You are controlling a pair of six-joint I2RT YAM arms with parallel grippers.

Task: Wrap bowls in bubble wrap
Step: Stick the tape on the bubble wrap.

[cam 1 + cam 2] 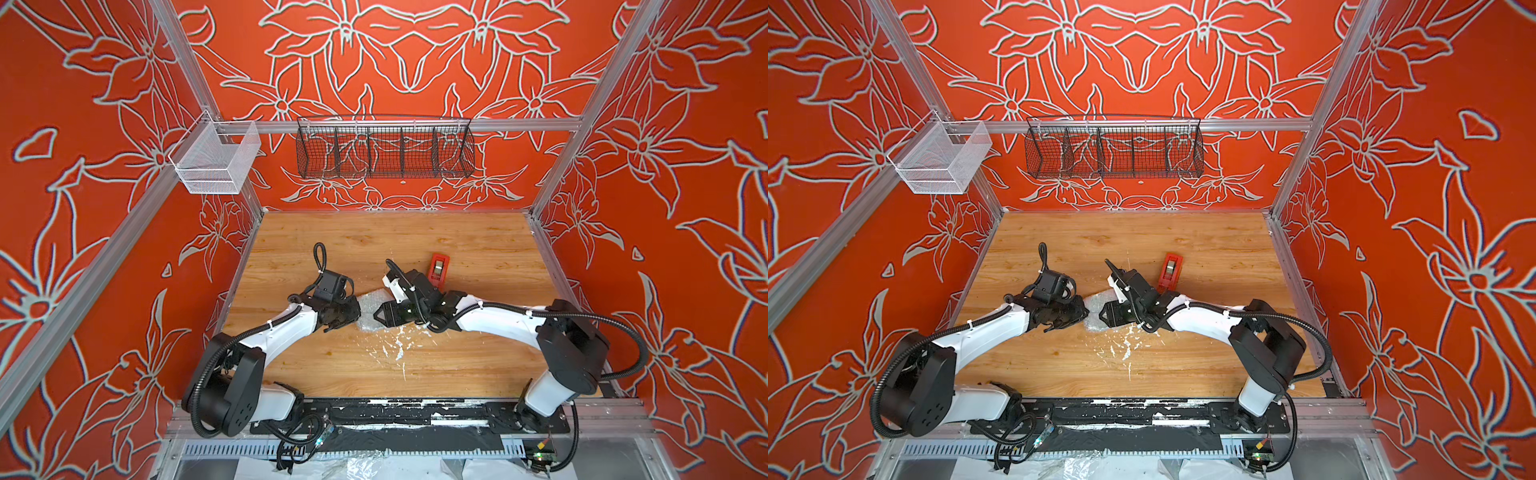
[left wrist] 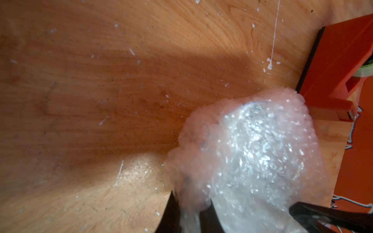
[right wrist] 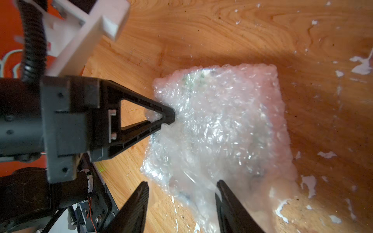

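The bubble wrap's corner sticks out beside my left gripper's pinch, so next my right gripper moves in and grabs the bubble wrap's edge (image 3: 175,189) there.
The bubble wrap (image 1: 368,305) (image 1: 1096,316) lies as a crinkly, folded bundle mid-table between my two grippers. Of the bowl, only faint green marks (image 3: 193,80) show through the wrap (image 3: 222,125). My left gripper (image 1: 355,311) (image 1: 1084,311) is shut on one edge of the wrap. The left wrist view shows the sheet (image 2: 252,151) pinched between its jaws (image 2: 190,209), and its tip (image 3: 169,117) bites the wrap in the right wrist view. My right gripper (image 1: 378,316) (image 3: 181,183) is open. Its fingers stand either side of the wrap's opposite edge.
A red tape dispenser (image 1: 438,268) (image 1: 1170,270) (image 2: 333,70) stands just behind the right wrist. White flecks (image 1: 395,345) mark the wooden table in front of the bundle. A black wire basket (image 1: 384,147) hangs on the rear rail and a white mesh basket (image 1: 216,158) on the left side rail.
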